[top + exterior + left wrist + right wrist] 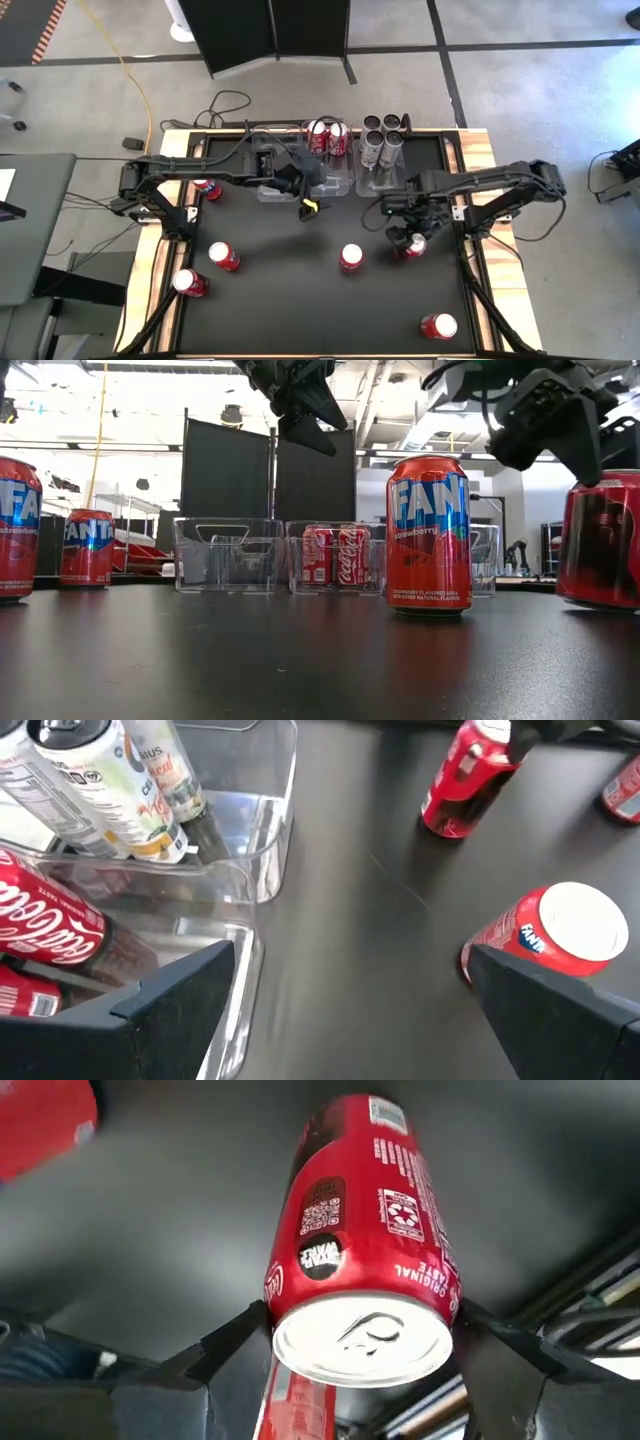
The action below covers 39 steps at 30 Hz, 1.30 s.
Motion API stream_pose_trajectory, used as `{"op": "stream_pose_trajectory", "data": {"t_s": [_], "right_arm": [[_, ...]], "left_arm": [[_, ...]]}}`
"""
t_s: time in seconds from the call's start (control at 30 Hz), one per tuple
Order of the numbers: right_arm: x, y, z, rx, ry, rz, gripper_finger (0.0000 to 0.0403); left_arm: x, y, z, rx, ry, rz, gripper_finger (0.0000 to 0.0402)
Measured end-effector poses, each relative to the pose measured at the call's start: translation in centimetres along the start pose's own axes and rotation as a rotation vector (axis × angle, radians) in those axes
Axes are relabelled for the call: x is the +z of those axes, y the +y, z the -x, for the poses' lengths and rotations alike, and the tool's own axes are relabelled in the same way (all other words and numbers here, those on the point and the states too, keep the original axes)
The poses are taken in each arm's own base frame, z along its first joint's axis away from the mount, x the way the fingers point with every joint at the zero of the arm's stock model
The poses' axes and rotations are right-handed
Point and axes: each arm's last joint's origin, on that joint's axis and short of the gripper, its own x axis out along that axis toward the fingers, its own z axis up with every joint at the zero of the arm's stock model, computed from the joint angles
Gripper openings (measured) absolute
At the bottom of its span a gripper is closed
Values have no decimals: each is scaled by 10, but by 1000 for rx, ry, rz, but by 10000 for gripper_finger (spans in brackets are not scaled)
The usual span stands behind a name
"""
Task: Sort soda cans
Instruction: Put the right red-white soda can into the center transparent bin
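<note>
The red cola can slants steeply in my right fingers, so next I open, straighten above it and grip around its silver top (365, 1342).
Several red soda cans stand on the black table: at least three Fanta cans (428, 530) (88, 547), plus others (224, 256) (190, 283) (438, 325) (207, 187). Red cola cans (328, 138) fill the middle clear bin, and silver-grey cans (383, 142) fill the right one. My right gripper (408, 238) is shut on a red cola can (360, 1250) at the table's right. My left gripper (308, 205) hangs open, high above the table (305, 410), just in front of the bins, touching nothing. My right gripper pinches the red cola can between its two fingers (235, 1345), just below the silver top rim (300, 1315). The fingers come from above, slanting in from the table's right. The can is tilted a little, and its base (600, 600) is just off the table.
Three clear bins line the far edge, the left one (228, 555) with no cans showing in it. A Fanta can (351, 258) stands just left of the held can. Wooden rails (478, 150) edge the table; open black surface lies in the near middle.
</note>
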Motion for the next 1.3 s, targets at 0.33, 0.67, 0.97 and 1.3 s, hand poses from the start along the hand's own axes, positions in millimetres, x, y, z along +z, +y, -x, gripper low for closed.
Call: {"op": "stream_pose_trajectory", "data": {"t_s": [0.33, 0.67, 0.97, 1.3], "right_arm": [[15, 4, 4, 80, -103, -33, 286], [8, 10, 1, 28, -218, 184, 306], [-4, 20, -5, 12, -309, 285, 395], [-27, 18, -13, -100, -394, 175, 381]], "left_arm": [[7, 6, 4, 13, -34, 6, 395], [11, 5, 7, 12, -43, 34, 395], [11, 5, 7, 11, -41, 52, 395], [10, 5, 7, 11, -33, 69, 395]]}}
